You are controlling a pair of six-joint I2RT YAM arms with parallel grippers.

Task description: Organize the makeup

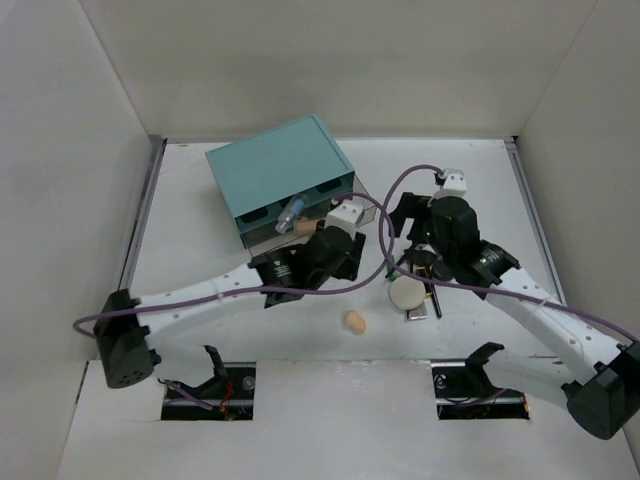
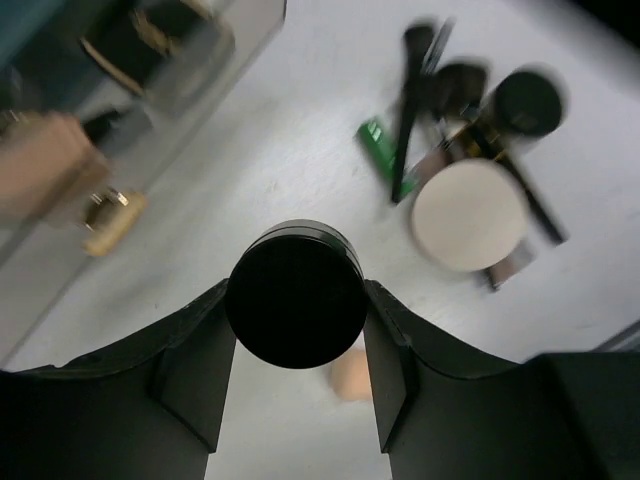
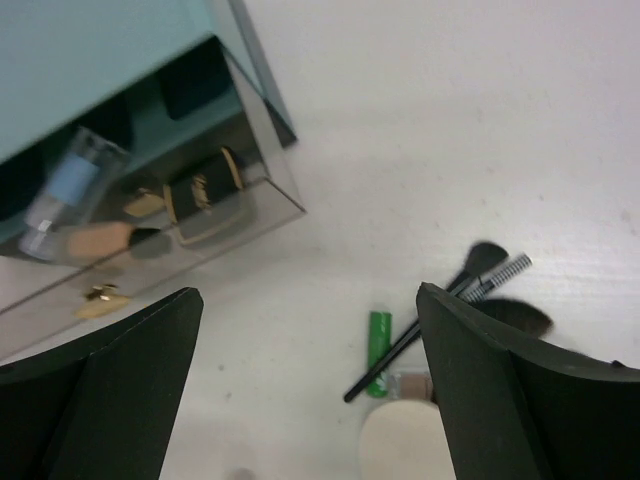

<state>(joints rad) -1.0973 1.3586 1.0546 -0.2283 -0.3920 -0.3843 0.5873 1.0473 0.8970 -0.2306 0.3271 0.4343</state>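
The robot's left gripper will release the round black compact, now held above the table, in the open drawer (image 1: 276, 240), in front of the clear bottle.
My left gripper (image 2: 296, 312) is shut on a black round compact (image 2: 295, 290) and holds it above the table beside the open drawer (image 2: 150, 60). The peach sponge (image 1: 354, 322) lies on the table below it. My right gripper (image 3: 310, 385) is open and empty, above a pile holding the cream puff (image 3: 405, 442), a green tube (image 3: 378, 350) and black brushes (image 3: 445, 305). In the drawer lie a clear bottle (image 3: 65, 190), a flat tan makeup bottle with a black cap (image 3: 95, 240) and a black and gold case (image 3: 205, 195). From above, the left gripper (image 1: 335, 252) sits at the drawer front and the right gripper (image 1: 412, 255) above the puff (image 1: 406, 292).
The teal box (image 1: 280, 175) stands at the back left, its lower drawer pulled out toward the arms, with a gold handle (image 3: 104, 297). Another black round compact (image 2: 527, 102) lies in the pile. White walls close in the table on three sides.
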